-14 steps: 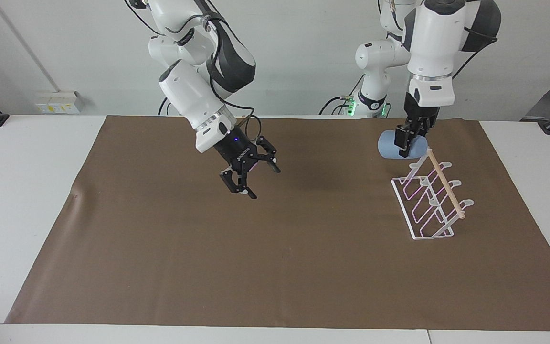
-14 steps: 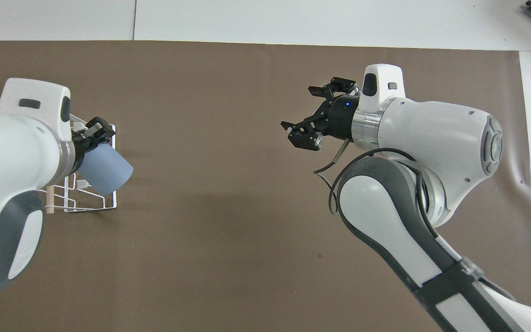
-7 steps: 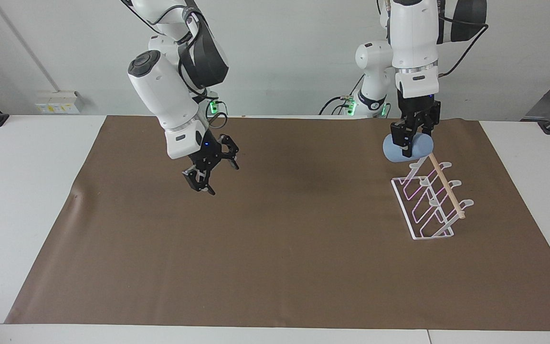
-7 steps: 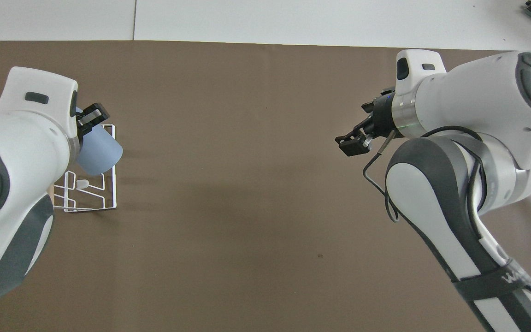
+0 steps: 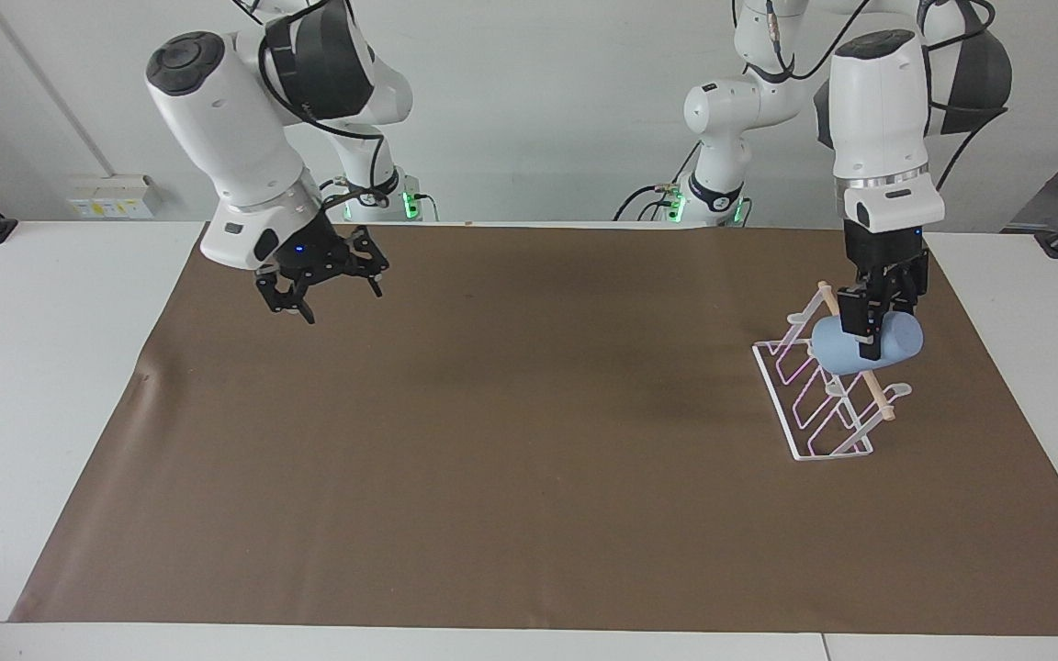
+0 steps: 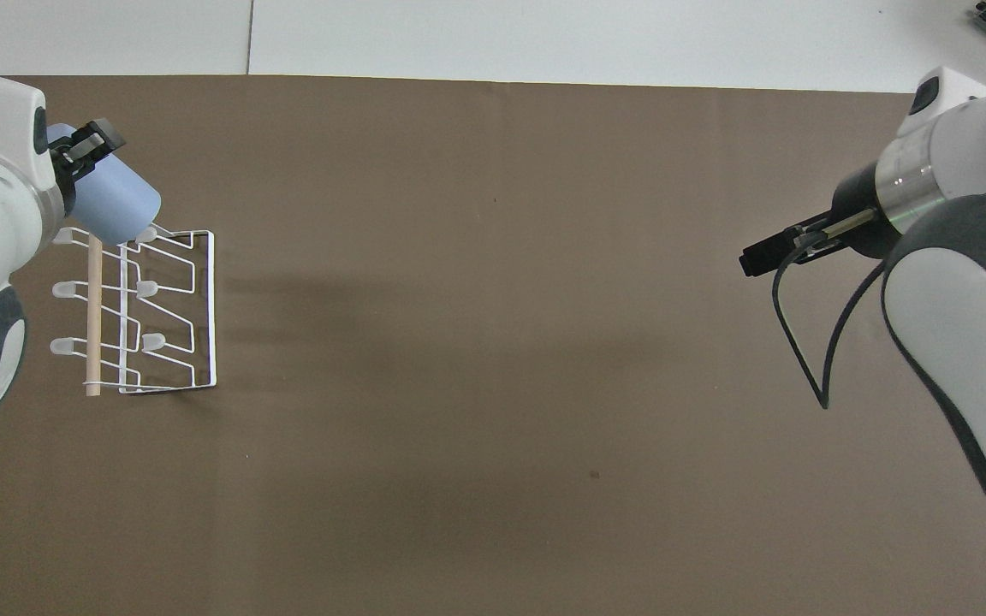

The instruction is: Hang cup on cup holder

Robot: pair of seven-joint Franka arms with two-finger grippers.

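Note:
Next, my left gripper lets go of the cup on the cup holder's end peg (image 6: 180, 245) beyond the dowel, the one nearest the white table.
The cup (image 5: 898, 343), a light blue tumbler, hangs on its side in the air with my left gripper (image 5: 865, 334) shut on its wall from above. It sits just over the wooden dowel (image 5: 880, 397) of the cup holder (image 5: 830, 453), a white wire rack toward the left arm's end of the brown mat. In the overhead view the cup (image 6: 119, 204) and left gripper (image 6: 82, 154) cover the end of the cup holder (image 6: 212, 308) farthest from the robots. Whether the cup touches a prong I cannot tell. My right gripper (image 5: 320, 286) hangs open and holds nothing, over the mat near the right arm's end.
A brown mat (image 5: 511, 477) covers most of the white table (image 5: 42, 367). Only the rack stands on it. The right gripper (image 6: 780, 248) and a loose cable loop (image 6: 810, 342) hang above the mat.
The left gripper carried the cup from the rack's robot-side end out over its dowel. The right arm drew back toward its own end of the table, gripper still open.

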